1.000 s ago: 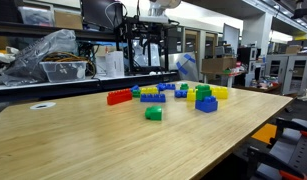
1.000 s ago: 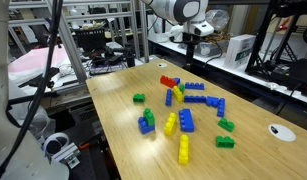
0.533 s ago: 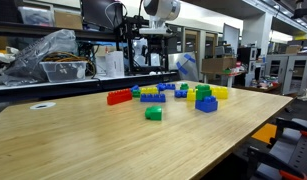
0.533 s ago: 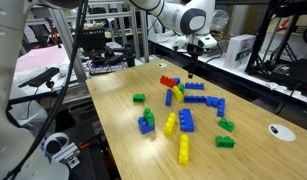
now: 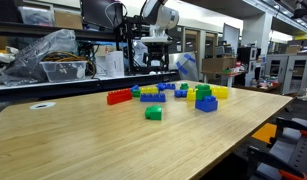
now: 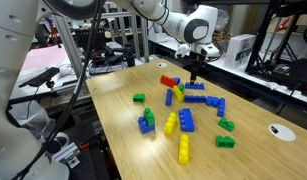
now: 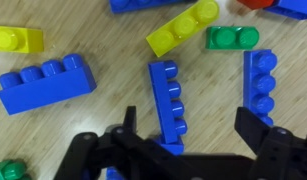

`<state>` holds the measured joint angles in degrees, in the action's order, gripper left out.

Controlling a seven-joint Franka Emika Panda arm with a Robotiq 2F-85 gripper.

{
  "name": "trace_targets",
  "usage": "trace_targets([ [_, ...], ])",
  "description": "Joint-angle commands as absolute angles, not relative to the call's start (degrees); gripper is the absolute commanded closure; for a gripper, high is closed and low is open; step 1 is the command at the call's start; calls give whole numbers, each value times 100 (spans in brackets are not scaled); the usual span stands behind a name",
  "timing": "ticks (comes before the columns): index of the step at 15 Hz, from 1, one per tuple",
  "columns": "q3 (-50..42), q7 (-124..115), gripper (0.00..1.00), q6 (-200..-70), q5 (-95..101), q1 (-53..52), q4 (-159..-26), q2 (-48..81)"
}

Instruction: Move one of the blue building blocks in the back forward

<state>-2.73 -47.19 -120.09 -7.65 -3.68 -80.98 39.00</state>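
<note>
My gripper is to close on the narrow four-stud blue block behind the yellow brick, at the blue block's end (image 5: 163, 87) (image 7: 171, 130) farthest from that brick.
Several blue building blocks lie among a cluster of coloured bricks on the wooden table (image 5: 73, 140). In the wrist view a narrow four-stud blue block (image 7: 167, 105) lies lengthwise between my fingers, closer to the left fingertip (image 7: 128, 125). Another blue block (image 7: 261, 85) lies by the right fingertip, and a wider one (image 7: 47, 84) off to the left. My gripper (image 7: 191, 128) is open, hovers above them and holds nothing. In both exterior views the gripper (image 5: 155, 65) (image 6: 196, 78) hangs over the back of the cluster, near blue blocks (image 6: 195, 87) (image 5: 163, 87).
A red brick (image 6: 169, 81) (image 5: 119, 97), a yellow brick (image 7: 183, 27) and a green one (image 7: 233, 38) lie close by. A lone green brick (image 5: 153, 113) and a chunky blue block (image 5: 206, 103) (image 6: 186, 121) sit further forward. Shelves and a plastic bag (image 5: 43, 55) stand behind the table.
The arm has come down towards the back of the brick cluster. The gripper stayed open and no brick has moved.
</note>
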Motion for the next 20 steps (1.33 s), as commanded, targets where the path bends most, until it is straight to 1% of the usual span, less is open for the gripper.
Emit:
trace_targets([
  [1,-274,-4360,0,-11651,-760,-280,-7730,4179],
  [2,-284,-4287,0,-11551,-747,-272,-7693,4217],
  [3,-327,-4474,0,-11846,-790,-345,-7956,4073],
  [15,-329,-4389,0,-11689,-790,-327,-7829,4142],
  [20,-353,-4343,0,-11570,-704,-330,-7479,4435],
])
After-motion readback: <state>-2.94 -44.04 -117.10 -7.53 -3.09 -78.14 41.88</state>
